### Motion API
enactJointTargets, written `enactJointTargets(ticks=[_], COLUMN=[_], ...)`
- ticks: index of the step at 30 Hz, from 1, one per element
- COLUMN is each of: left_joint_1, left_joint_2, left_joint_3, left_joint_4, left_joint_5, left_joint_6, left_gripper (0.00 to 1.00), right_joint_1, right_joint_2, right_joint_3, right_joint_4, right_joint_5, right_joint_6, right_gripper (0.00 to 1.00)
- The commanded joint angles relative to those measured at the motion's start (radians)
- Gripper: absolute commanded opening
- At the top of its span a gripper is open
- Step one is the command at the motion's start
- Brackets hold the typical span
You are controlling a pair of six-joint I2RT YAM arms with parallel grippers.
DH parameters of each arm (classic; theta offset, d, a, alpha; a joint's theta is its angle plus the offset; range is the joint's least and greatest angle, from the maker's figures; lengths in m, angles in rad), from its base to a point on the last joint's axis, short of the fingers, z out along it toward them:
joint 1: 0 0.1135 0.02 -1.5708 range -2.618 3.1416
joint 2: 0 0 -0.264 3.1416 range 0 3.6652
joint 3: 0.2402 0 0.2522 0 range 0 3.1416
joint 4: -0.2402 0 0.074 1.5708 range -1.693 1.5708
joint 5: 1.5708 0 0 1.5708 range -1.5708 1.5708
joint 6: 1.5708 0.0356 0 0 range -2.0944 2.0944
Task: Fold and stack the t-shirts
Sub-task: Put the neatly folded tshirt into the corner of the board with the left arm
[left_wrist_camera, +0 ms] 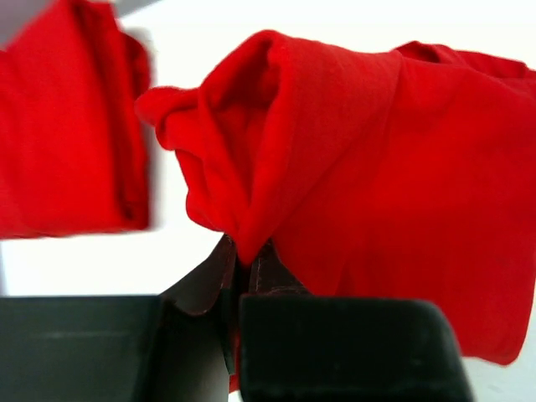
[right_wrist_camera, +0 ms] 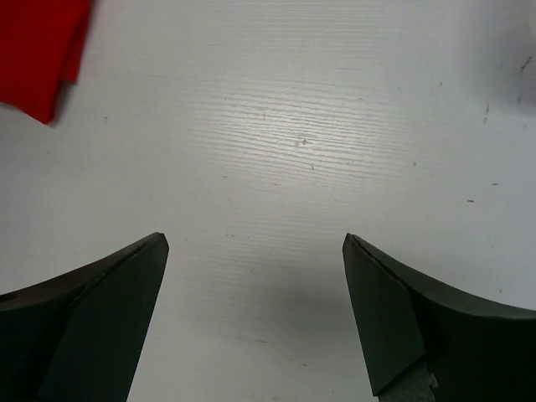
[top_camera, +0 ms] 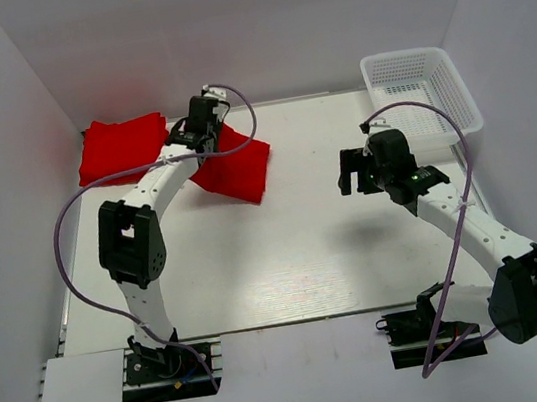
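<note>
My left gripper is going to let go of the folded red t-shirt, now partly lifted at the table's back, setting it on top of the second folded red t-shirt (top_camera: 126,148).
A folded red t-shirt (top_camera: 235,168) hangs partly lifted at the back middle-left of the table. My left gripper (top_camera: 199,130) is shut on its bunched edge; in the left wrist view the cloth (left_wrist_camera: 368,159) rises out of the closed jaws (left_wrist_camera: 244,260). A second folded red t-shirt (top_camera: 121,146) lies at the back left corner, also in the left wrist view (left_wrist_camera: 67,126). My right gripper (top_camera: 353,172) is open and empty above bare table; a corner of red cloth (right_wrist_camera: 42,50) shows at the upper left of the right wrist view.
A white plastic mesh basket (top_camera: 421,89) stands at the back right corner. White walls close in the table on the left, back and right.
</note>
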Motion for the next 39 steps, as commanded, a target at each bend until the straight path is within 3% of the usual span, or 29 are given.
enactJointTargets(ticks=[1,13,20,32,39], left_joint_1=[0.037,0.157,0.206,0.258,0.309], left_joint_2=[0.019,0.04,0.134,0.079,0.06], left_joint_3=[0.138,0.216,0.446,0.508,0.508], left_joint_4=[-0.063,0.023,-0.083,-0.129,-0.12], left_joint_5=[-0.023,0.091,0.177,0.146,0.221], left_joint_6=[0.116,0.388,0.397,0.377,0.396], left_gripper=[0.0,0.0,0.0,0.0,0.0], right_joint_1=[-0.003,-0.004,-0.003,-0.001,-0.004], right_joint_2=[-0.017,0.069,0.128,0.194,0.225], right_joint_3=[0.024,0.064,0.09,0.142,0.176], right_joint_4=[0.028,0.042,0.043,0.043,0.037], right_joint_5=[0.07,0.052,0.038,-0.048,-0.081], right_joint_6=[0.024,0.044,0.039,0.045,0.044], right_gripper=[0.91,0.91,0.91,0.91,0.91])
